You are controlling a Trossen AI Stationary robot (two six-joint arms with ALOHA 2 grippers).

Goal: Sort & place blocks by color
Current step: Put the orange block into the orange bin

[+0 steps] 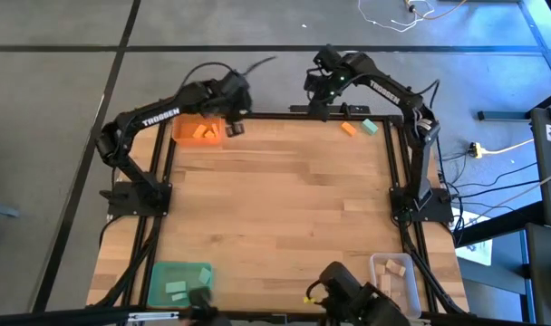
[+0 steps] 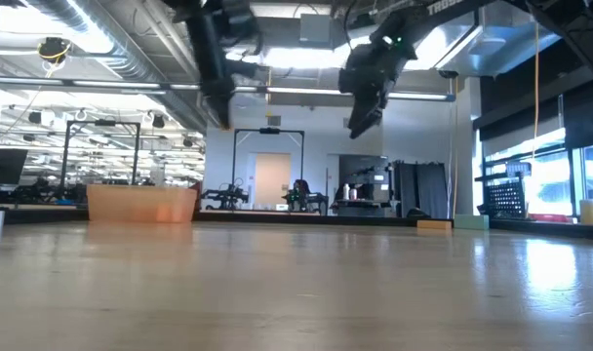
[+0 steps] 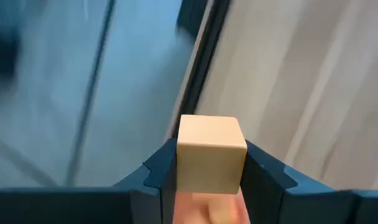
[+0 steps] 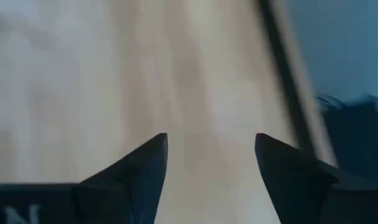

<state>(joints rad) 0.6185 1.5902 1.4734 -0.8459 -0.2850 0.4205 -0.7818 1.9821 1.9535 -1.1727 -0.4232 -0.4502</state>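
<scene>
My left gripper has the block. It will let go of the block inside the orange tray (image 1: 198, 133), next to the orange blocks.
My left gripper (image 1: 235, 128) hangs above the table's far left part, beside the orange tray (image 1: 187, 132), shut on an orange block (image 3: 211, 149). My right gripper (image 4: 211, 155) is open and holds nothing; it hovers high over the far edge (image 1: 325, 91). An orange block (image 1: 348, 129) and a teal block (image 1: 370, 127) lie flat on the table near the far right corner. The orange tray holds orange blocks (image 1: 206, 134). Pale green blocks (image 1: 176, 288) lie in the green tray (image 1: 158, 272). Wood blocks (image 1: 395, 268) lie in the clear tray (image 1: 377, 272). My left gripper pinches the orange block between its two fingers (image 3: 161, 171), one on each of two opposite side faces (image 3: 239, 163). The block's end face (image 3: 211, 134) sticks out past the fingertips. It is lifted clear of the table.
The wide middle of the wooden table (image 1: 285, 199) is bare. A dark frame (image 1: 398, 154) runs along the table's sides. Cables lie on the floor past the right edge. In the low view both arms (image 2: 218, 68) (image 2: 370, 88) hang well above the tabletop.
</scene>
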